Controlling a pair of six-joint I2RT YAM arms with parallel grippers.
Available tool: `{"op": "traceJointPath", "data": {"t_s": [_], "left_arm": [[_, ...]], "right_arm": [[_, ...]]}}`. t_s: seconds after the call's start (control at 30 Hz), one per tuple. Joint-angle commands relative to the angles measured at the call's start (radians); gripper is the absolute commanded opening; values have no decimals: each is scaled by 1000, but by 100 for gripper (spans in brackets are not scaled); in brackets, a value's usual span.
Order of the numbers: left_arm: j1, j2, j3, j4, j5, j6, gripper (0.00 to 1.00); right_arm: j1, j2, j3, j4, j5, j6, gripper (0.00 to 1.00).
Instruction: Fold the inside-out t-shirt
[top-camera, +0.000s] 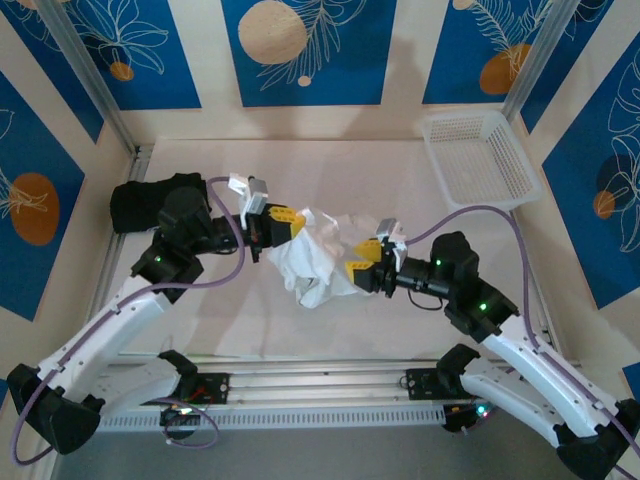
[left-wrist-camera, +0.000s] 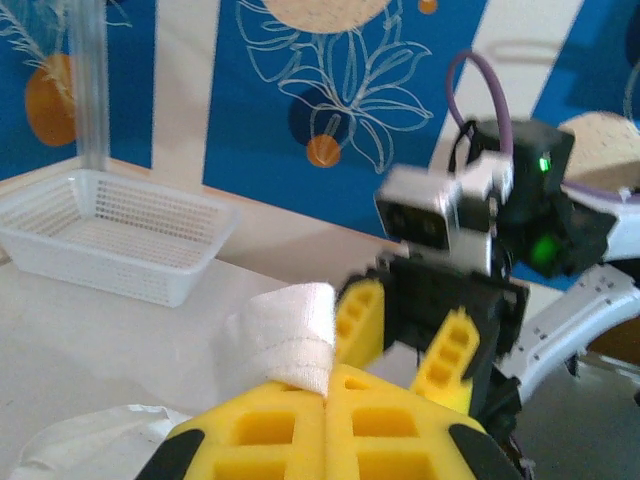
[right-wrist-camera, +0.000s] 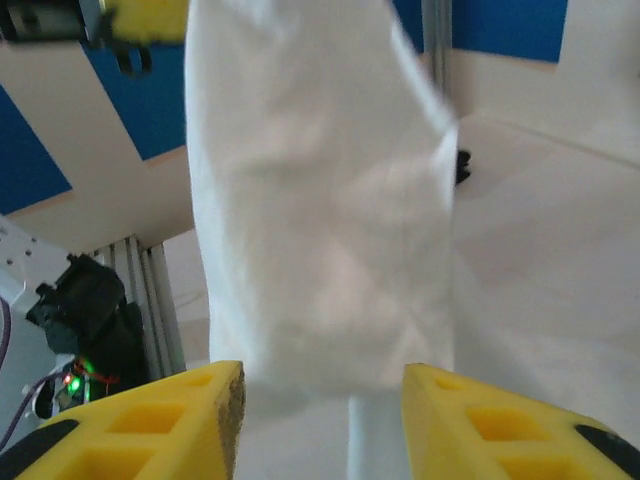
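Note:
I will use my right gripper to take the t-shirt's upper edge (top-camera: 319, 220) close by and stretch it before laying it down, since it hangs bunched from my left gripper alone.
The inside-out t-shirt (top-camera: 315, 258) is a bunched white heap, lifted between my two grippers at mid-table. My left gripper (top-camera: 287, 222) is shut on its upper left part. In the left wrist view, a hemmed fold of the shirt (left-wrist-camera: 298, 335) sticks up out of the closed yellow jaws of the left gripper (left-wrist-camera: 330, 385). Facing it across the cloth is my right gripper (top-camera: 362, 266), whose yellow fingers (left-wrist-camera: 452, 358) are spread apart. In the right wrist view the shirt (right-wrist-camera: 320, 210) hangs just ahead of the open right gripper (right-wrist-camera: 320, 388), with nothing pinched between its fingers.
A white mesh basket (top-camera: 480, 155) stands at the back right corner. A black folded garment (top-camera: 140, 200) lies at the left, behind the left arm. A metal frame rail (top-camera: 330, 375) runs along the near edge of the table.

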Motion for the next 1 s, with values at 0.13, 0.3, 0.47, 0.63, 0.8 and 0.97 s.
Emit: {"op": "traceJointPath", "data": {"t_s": [0.13, 0.3, 0.47, 0.63, 0.8, 0.97], "left_arm": [[9, 28, 38, -12, 116, 58, 0], [10, 31, 35, -14, 118, 57, 0], [10, 30, 35, -14, 119, 55, 0], [9, 28, 32, -19, 115, 57, 0], [8, 21, 22, -16, 105, 56, 0], [8, -1, -9, -23, 31, 58, 0]], "right_arm": [[-65, 188, 182, -59, -172, -29, 51], [-127, 291, 245, -65, -298, 2, 52], [-167, 350, 275, -67, -374, 1, 52], [-175, 395, 289, -53, -465, 18, 45], [-173, 407, 287, -35, -477, 39, 23], [-182, 367, 308, -31, -441, 85, 0]]}}
